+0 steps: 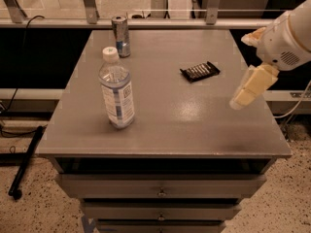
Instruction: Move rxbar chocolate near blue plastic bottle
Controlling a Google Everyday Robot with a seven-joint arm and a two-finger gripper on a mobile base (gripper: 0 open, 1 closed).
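Next, I should close on the rxbar chocolate's middle point(201, 72), across the black wrapper.
The rxbar chocolate point(200, 71), a small flat black wrapper with pale lettering, lies on the grey table top point(170, 125), right of the middle. The blue plastic bottle point(116, 90), clear with a white cap and a blue-and-white label, stands upright on the left part of the table. My gripper point(243, 97) hangs from the white arm at the right, above the table's right side. It is to the right of the bar and nearer the front, apart from it and holding nothing.
A silver-blue metal can point(120, 36) stands at the back left of the table. Drawers point(160, 191) are below the front edge. A rail with posts point(150, 13) runs behind. A black pole point(24, 164) lies on the floor at left.
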